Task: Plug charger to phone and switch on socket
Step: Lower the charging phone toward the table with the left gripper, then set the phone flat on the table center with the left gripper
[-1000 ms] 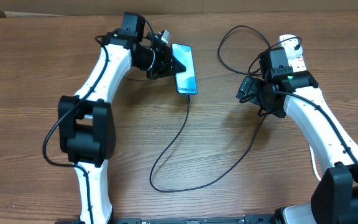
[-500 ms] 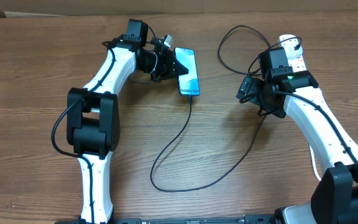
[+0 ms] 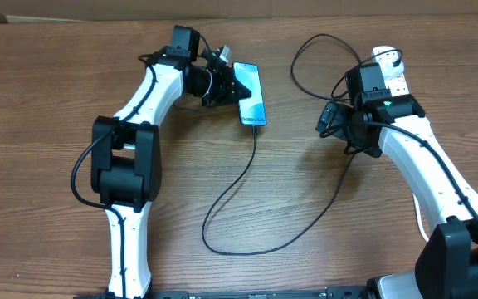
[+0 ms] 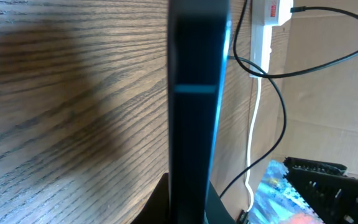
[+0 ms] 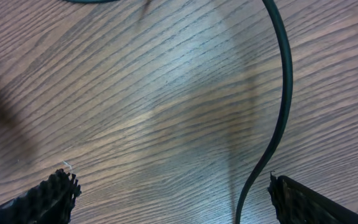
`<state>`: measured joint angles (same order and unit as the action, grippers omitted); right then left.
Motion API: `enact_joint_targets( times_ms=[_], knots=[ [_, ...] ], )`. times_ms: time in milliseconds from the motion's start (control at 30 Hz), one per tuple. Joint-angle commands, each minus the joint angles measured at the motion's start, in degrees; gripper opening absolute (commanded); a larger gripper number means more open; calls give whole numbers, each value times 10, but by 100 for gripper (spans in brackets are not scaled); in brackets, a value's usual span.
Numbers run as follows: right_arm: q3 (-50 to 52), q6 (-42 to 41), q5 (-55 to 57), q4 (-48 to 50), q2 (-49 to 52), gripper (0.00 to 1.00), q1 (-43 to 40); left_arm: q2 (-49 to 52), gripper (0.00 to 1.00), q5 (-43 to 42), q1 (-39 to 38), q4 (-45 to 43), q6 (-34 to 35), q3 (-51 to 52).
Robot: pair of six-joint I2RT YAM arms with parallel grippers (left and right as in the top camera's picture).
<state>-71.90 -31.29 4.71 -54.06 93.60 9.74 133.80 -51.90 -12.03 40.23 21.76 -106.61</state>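
Observation:
My left gripper should release the phone flat on the bare wood [image 3: 256,106] between my grippers, behind the cable loop.
The phone [image 3: 251,93] shows its light blue screen at the back middle of the table. My left gripper [image 3: 229,83] is shut on its left long edge. In the left wrist view the phone [image 4: 194,93] stands edge-on between the jaws of my left gripper [image 4: 190,210]. The charger [image 3: 222,203], a thin black cable, meets the phone's bottom edge, loops toward the front and runs up to the socket [image 3: 391,68]. My right gripper [image 3: 332,119] hovers open over that cable. In the right wrist view the charger [image 5: 283,93] passes just inside the right finger of my right gripper [image 5: 169,190].
The socket [image 4: 272,9] and its thick white cord [image 4: 257,93] lie beyond the phone in the left wrist view. A cardboard wall [image 3: 305,7] runs along the table's back edge. The cable loop takes up the table's middle front.
My left arm has carried the phone a little right and down toward the table over the last second, then slowed. The right arm and the cable loop have stayed put.

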Motion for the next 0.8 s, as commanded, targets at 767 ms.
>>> enact_joint_targets(
  times_ms=[767],
  knots=[
    [-5,3,6,2,-10,100,-3,0,4,45,-28,-4,30,-3]
  ],
)
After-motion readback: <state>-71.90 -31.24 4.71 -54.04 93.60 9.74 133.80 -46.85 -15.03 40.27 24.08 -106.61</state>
